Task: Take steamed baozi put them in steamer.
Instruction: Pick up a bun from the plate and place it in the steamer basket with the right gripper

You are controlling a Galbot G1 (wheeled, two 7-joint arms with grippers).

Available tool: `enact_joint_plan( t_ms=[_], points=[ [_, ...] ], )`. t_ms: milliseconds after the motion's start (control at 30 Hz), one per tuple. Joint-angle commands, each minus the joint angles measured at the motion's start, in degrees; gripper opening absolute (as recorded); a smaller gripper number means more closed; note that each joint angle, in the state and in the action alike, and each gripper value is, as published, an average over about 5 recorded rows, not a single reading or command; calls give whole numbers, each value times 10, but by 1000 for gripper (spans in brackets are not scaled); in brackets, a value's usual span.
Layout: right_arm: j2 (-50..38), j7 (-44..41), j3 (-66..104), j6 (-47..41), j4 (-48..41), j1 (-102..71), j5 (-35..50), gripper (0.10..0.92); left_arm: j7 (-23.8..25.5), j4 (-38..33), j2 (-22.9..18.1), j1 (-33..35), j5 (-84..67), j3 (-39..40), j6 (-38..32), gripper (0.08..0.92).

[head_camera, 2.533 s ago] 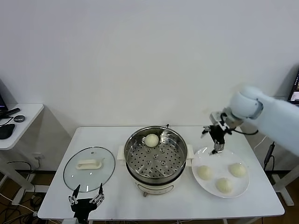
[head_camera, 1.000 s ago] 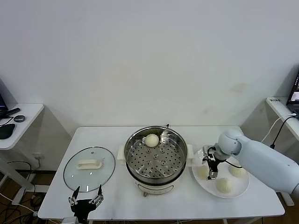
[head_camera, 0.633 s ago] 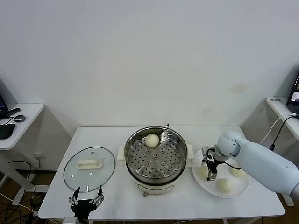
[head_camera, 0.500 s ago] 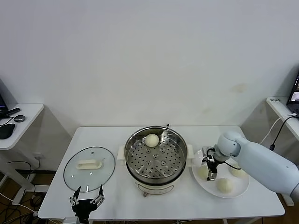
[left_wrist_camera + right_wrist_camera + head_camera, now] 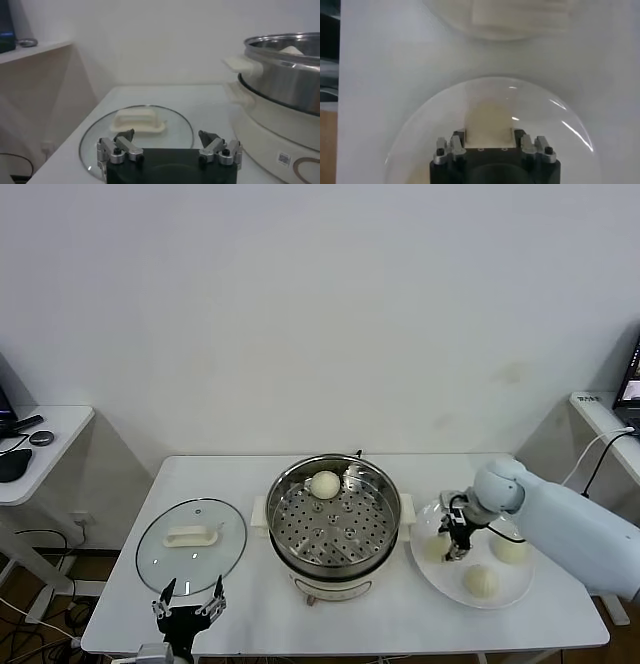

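Observation:
The baozi in my right gripper will be released on the steamer tray's edge [image 5: 292,520] nearest the glass lid, where it will sit beside the other baozi.
The steamer [image 5: 333,524] stands mid-table with one baozi [image 5: 324,484] at the back of its perforated tray. Three more baozi lie on a white plate [image 5: 492,515] to its right: one on the left [image 5: 435,547], one on the right [image 5: 511,549] and one at the front [image 5: 481,581]. My right gripper [image 5: 458,544] is down on the plate and shut on the left baozi, which is squeezed between the fingers in the right wrist view [image 5: 488,117]. My left gripper [image 5: 188,609] is parked, open and empty, at the table's front left edge.
A round glass lid [image 5: 191,534] with a cream handle lies flat left of the steamer, just beyond my left gripper [image 5: 169,142]; it also shows in the left wrist view [image 5: 137,131]. A side table [image 5: 40,434] stands far left. The steamer's wall [image 5: 285,75] rises beside the lid.
My right gripper came down from above the plate's back edge onto the left baozi and closed on it. It has since shifted slightly up and right. The left arm shifted slightly right.

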Motion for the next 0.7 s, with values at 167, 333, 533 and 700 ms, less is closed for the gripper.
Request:
enact_joint_plan(
  t_ms=[167,333,533,700],
  points=[
    [-38,-27,-201,-18,65,333,158,577,-1,0,5,-17,3,-1,10,823],
    [12,-38,-258,-46,74,446,238,577,-2,-10,5,-19,2,3,10,823],
    [104,-35,-283,-96,77,501,329,577,2,-20,4,-23,-2,6,15,823],
    [179,-13,-306,-131,67,482,347,577,2,-30,3,-25,-8,4,18,823]
  ],
)
